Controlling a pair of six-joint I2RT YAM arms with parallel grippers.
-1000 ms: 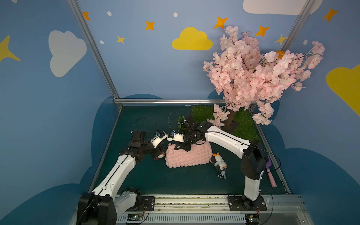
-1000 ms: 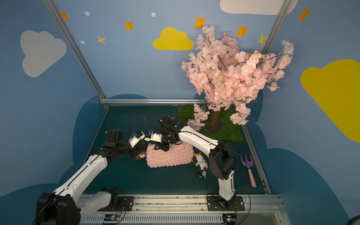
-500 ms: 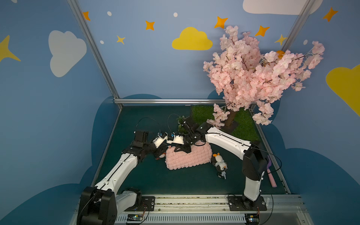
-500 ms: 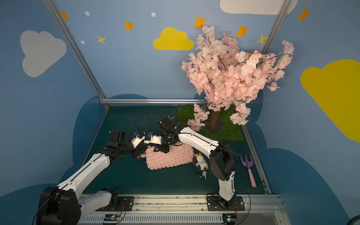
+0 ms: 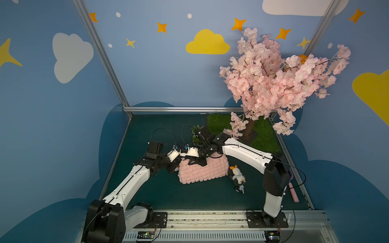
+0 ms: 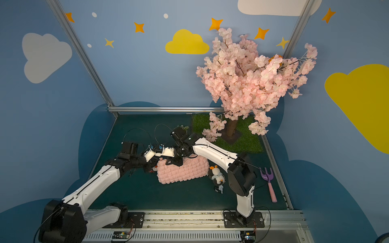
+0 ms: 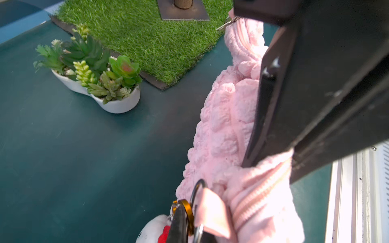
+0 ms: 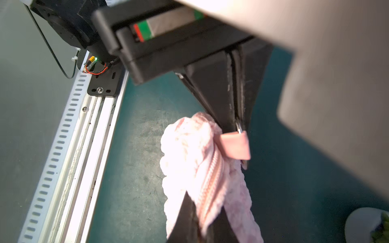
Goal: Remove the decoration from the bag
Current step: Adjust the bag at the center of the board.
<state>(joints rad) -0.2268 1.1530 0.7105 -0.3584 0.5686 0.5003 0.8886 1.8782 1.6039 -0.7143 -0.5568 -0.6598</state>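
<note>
My right gripper is holding the bag's zipper edge, away from the dark metal ring, so it should take the ring (image 7: 197, 187) and steady it for the clasp.
The pink quilted bag (image 5: 203, 171) (image 6: 182, 171) is held upright by its top edge in both top views. My right gripper (image 8: 207, 223) (image 5: 196, 163) is shut on the bag's zipper edge (image 7: 263, 189). At the bag's corner a dark metal ring (image 7: 197, 189) passes through a pink tab (image 7: 212, 212). The decoration, a white plush with red (image 7: 153, 229), hangs there by a gold clasp (image 7: 187, 208). My left gripper (image 7: 181, 212) (image 8: 239, 126) (image 6: 150, 168) is shut on that clasp, right at the ring. Most of the plush is hidden under my left wrist in the top views.
A penguin plush (image 5: 236, 176) (image 6: 217, 175) lies loose just right of the bag. A white planter of succulents (image 7: 109, 84) stands behind, beside the grass mat (image 5: 263, 134) with the blossom tree (image 5: 273, 80). A purple-and-pink toy fork (image 6: 268, 183) lies by the right wall.
My left gripper has moved in to the bag's left corner and closed on the clasp. The right gripper has kept its hold on the bag's top edge.
</note>
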